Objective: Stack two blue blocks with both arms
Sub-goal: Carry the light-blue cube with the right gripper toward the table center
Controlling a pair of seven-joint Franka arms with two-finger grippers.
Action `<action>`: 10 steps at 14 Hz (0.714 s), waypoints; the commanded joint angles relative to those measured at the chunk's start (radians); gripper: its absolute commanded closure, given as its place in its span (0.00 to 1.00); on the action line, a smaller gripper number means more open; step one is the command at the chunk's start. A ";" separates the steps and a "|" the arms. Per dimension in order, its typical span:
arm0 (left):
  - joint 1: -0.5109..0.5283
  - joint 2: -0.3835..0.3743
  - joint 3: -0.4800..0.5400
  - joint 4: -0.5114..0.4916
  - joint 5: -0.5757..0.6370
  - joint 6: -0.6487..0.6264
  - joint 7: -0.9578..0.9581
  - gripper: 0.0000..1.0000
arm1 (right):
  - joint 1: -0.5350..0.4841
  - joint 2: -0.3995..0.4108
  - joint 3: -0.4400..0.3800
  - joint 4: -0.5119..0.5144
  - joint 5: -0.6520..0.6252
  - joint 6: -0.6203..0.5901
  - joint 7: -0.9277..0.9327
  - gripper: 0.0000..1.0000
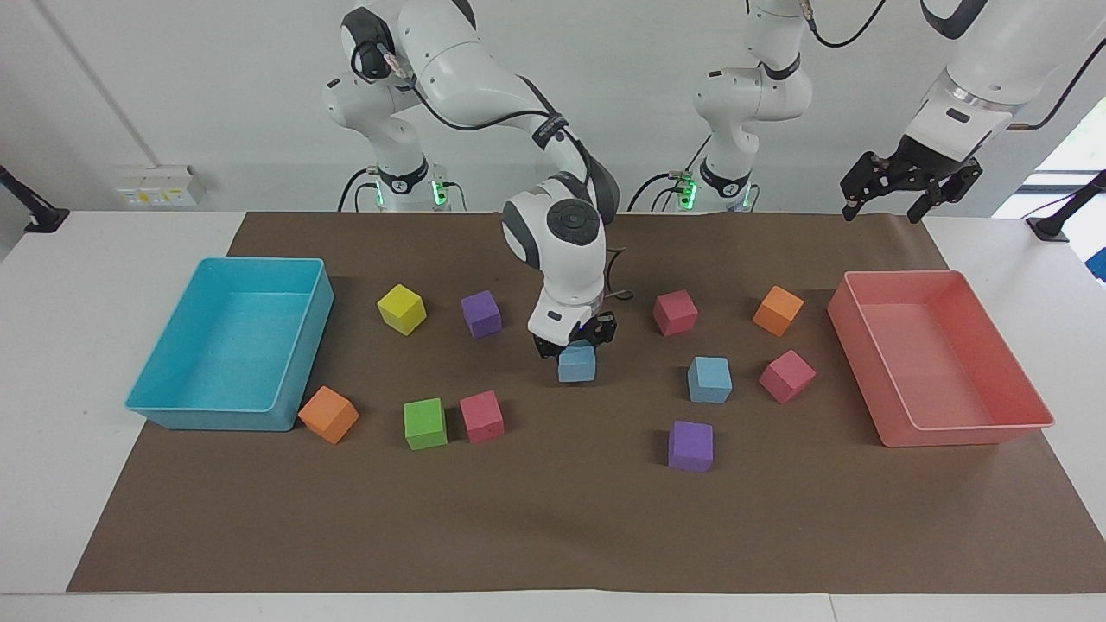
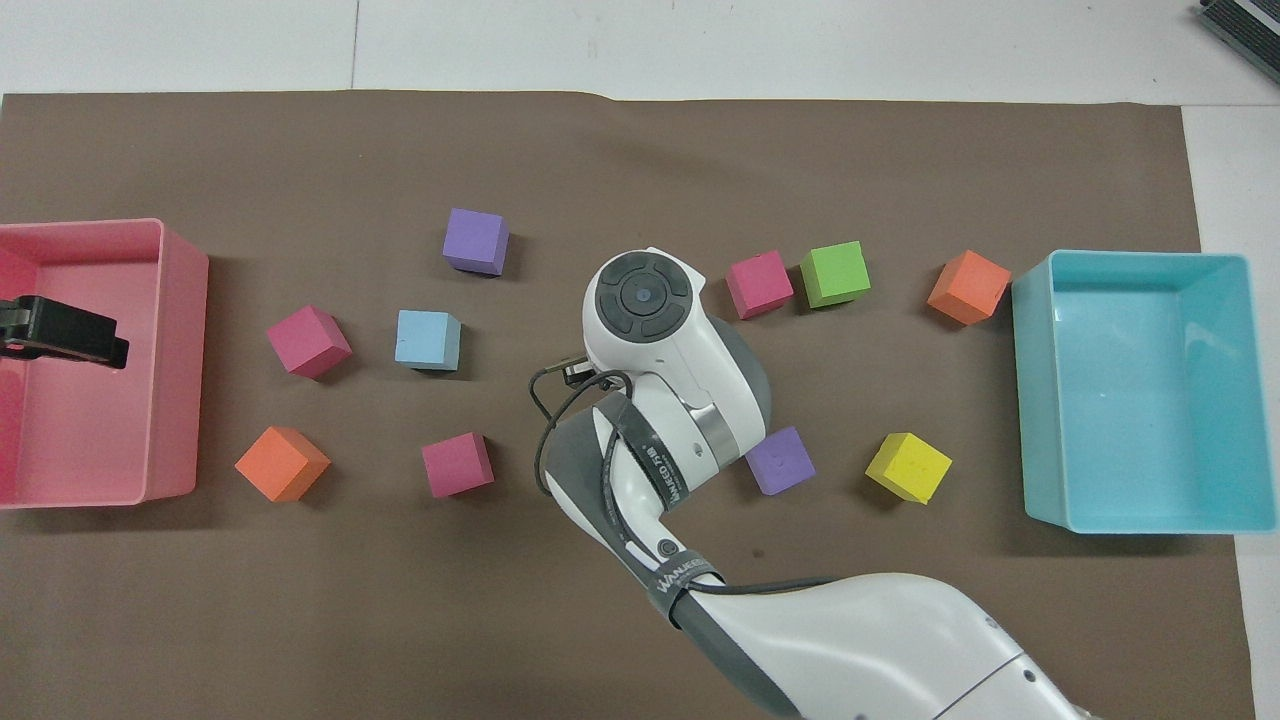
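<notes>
The blue block in my right gripper, held low over the mat's middle, will be set free on the mat (image 2: 626, 372), in between the other blue block and the yellow cube.
My right gripper (image 1: 575, 342) is shut on one blue block (image 1: 576, 364) and holds it low over the middle of the mat, between a purple cube (image 1: 481, 313) and a pink cube (image 1: 675, 312). From overhead the right arm's wrist hides this block, and only a bit of the right gripper (image 2: 575, 372) shows. The other blue block (image 1: 709, 379) (image 2: 428, 340) rests on the mat toward the left arm's end, beside a pink cube (image 1: 787, 376). My left gripper (image 1: 886, 203) (image 2: 70, 335) waits open, raised over the pink tray's (image 1: 968, 434) end nearest the robots.
A cyan tray (image 1: 216, 419) stands at the right arm's end. Near it lie yellow (image 1: 402, 308), orange (image 1: 328, 414), green (image 1: 425, 423) and pink (image 1: 481, 415) cubes. An orange cube (image 1: 778, 310) and a purple cube (image 1: 690, 446) lie around the resting blue block.
</notes>
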 commanded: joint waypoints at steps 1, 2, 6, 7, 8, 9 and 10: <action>0.015 -0.007 -0.007 -0.003 -0.008 -0.012 0.002 0.00 | -0.005 0.019 0.002 0.026 0.007 0.000 0.015 1.00; 0.015 -0.006 -0.007 -0.003 -0.008 -0.012 0.002 0.00 | -0.007 0.019 0.000 0.026 0.009 0.000 0.015 1.00; 0.014 -0.007 -0.009 -0.008 -0.006 0.002 0.004 0.00 | -0.007 0.016 0.002 -0.013 0.009 0.033 0.004 1.00; 0.011 -0.007 -0.009 -0.009 -0.006 0.016 0.004 0.00 | -0.007 0.018 0.002 -0.018 0.009 0.037 0.004 1.00; 0.012 -0.006 -0.009 -0.011 -0.006 0.049 -0.003 0.00 | -0.002 0.018 0.002 -0.018 0.017 0.043 0.004 1.00; 0.011 -0.001 -0.009 -0.013 -0.006 0.082 -0.003 0.00 | -0.008 0.018 0.002 -0.018 0.018 0.040 0.004 1.00; 0.006 0.006 -0.009 -0.013 -0.006 0.099 -0.003 0.00 | -0.011 0.019 0.002 -0.018 0.023 0.039 0.005 1.00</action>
